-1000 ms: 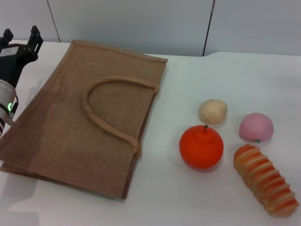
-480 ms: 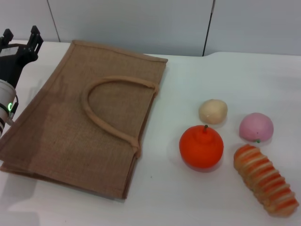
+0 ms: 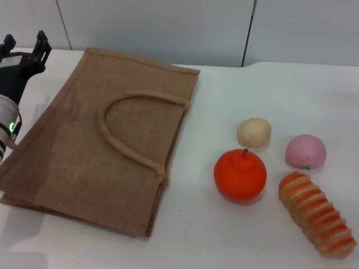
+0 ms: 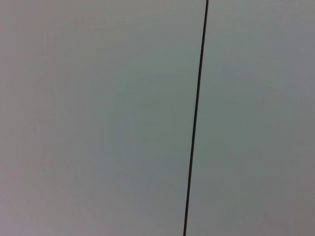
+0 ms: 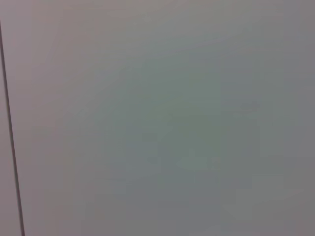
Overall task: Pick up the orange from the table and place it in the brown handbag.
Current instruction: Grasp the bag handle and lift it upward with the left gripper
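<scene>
Next, my left gripper moves to the rope handle of the brown handbag and closes on the handle's curved middle (image 3: 102, 112), the part farthest from the orange.
The orange (image 3: 240, 174), bright orange-red and round with a small stem nub, rests on the white table (image 3: 235, 235) right of centre in the head view. The brown handbag (image 3: 101, 140) lies flat on the left half of the table, its arched rope handle on top. My left gripper (image 3: 23, 45) hangs open above the table's far left corner, beyond the bag's left edge and far from the orange. Nothing is between its fingers. The right gripper is out of view. Both wrist views show only a plain grey wall.
A pale beige ball (image 3: 254, 133) sits just behind the orange. A pink round fruit (image 3: 305, 151) lies to its right. A long orange-and-cream striped bread piece (image 3: 317, 214) lies at the front right. A grey wall (image 3: 168, 28) stands behind the table.
</scene>
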`<state>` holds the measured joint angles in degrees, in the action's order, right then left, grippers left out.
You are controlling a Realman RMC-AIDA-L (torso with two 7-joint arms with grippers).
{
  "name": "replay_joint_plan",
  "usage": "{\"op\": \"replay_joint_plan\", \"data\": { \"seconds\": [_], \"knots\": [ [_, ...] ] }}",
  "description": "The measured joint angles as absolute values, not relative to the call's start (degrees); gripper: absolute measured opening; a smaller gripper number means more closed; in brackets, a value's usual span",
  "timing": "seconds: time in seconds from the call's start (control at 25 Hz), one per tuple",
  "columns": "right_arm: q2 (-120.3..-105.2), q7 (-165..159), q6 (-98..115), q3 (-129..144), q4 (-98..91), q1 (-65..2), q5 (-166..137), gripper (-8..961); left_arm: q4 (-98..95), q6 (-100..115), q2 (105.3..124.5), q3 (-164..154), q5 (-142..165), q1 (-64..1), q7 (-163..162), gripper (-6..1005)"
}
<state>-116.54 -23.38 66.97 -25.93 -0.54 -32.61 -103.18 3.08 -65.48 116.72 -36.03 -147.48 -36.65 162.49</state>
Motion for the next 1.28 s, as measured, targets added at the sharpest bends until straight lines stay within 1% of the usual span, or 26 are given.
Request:
{"op": "replay_joint_plan", "data": {
  "seconds": [0.36,0.52,0.68,0.8,0.88,1.08,1.28],
  "knots": [
    [-116.51,-23.4,66.9,-25.6,-0.8,-32.5,-103.3,884,3.1,-63.2,116.53,-36.0,-140.5,-37.1,159.3,733],
    [-116.47,-23.4,66.9,-25.5,-0.9,-32.3,-103.4,884,2.3,-59.8,116.17,-36.0,-135.1,-37.5,152.0,731],
    [-116.41,-23.4,66.9,-25.5,-1.0,-32.1,-103.4,884,0.7,-57.8,115.39,-36.1,-126.4,-37.7,141.4,729],
    [-116.37,-23.4,66.8,-25.5,-1.0,-32.1,-103.4,883,-3.3,-56.1,114.9,-36.1,-117.9,-37.5,128.7,727],
    [-116.37,-23.4,66.8,-25.5,-1.0,-32.1,-103.5,883,-6.8,-55.7,114.92,-36.1,-113.2,-36.9,121.4,727],
    [-116.37,-23.4,66.7,-25.5,-1.0,-32.1,-103.3,883,-18.5,-55.5,116.2,-36.1,-100.7,-34.3,102.9,724],
    [-116.37,-23.4,66.6,-25.5,-1.0,-32.1,-103.2,882,-28.0,-55.5,116.18,-36.1,-85.5,-33.8,82.1,725]
  ]
}}
